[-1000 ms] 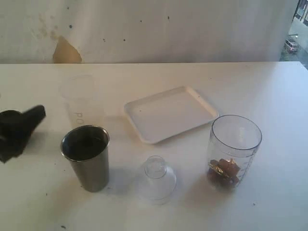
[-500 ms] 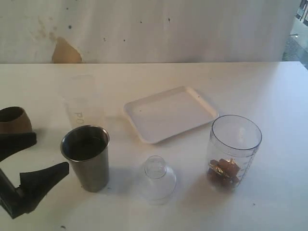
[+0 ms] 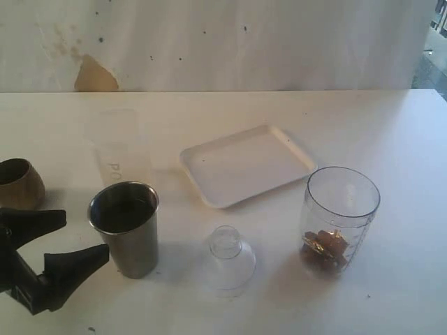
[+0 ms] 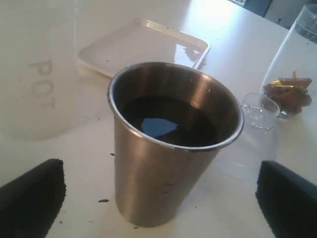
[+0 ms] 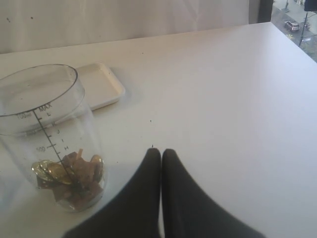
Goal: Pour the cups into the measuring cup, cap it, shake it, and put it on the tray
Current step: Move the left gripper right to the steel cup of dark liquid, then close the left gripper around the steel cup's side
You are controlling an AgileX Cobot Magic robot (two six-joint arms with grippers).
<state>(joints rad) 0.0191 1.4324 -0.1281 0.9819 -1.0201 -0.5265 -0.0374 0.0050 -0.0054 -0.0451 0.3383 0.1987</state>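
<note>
The steel tumbler should be taken next by my left gripper around the middle of its body (image 3: 133, 246) (image 4: 153, 176), below the tumbler's rim.
The steel tumbler (image 3: 124, 227) (image 4: 168, 148) stands at the front left, holding dark liquid. My left gripper (image 3: 85, 236) (image 4: 159, 168) is open just left of it, one finger to each side in the left wrist view, not touching. The small brown cup (image 3: 19, 183) stands upright at the far left. Behind the tumbler is the frosted cup (image 3: 119, 146) (image 4: 34, 74). The measuring cup (image 3: 340, 220) (image 5: 49, 134) stands uncapped at the right with brown and gold pieces in its base. My right gripper (image 5: 161, 151) is shut and empty beside it, out of the exterior view.
The white tray (image 3: 248, 164) (image 4: 143, 47) (image 5: 101, 84) lies at the middle back. A small clear domed lid (image 3: 227, 258) (image 4: 257, 111) rests on the table between tumbler and measuring cup. A stained wall runs behind the table.
My left gripper has come from the far left edge down toward the front and closer to the tumbler. The brown cup now shows standing at the left. The right side is unchanged.
</note>
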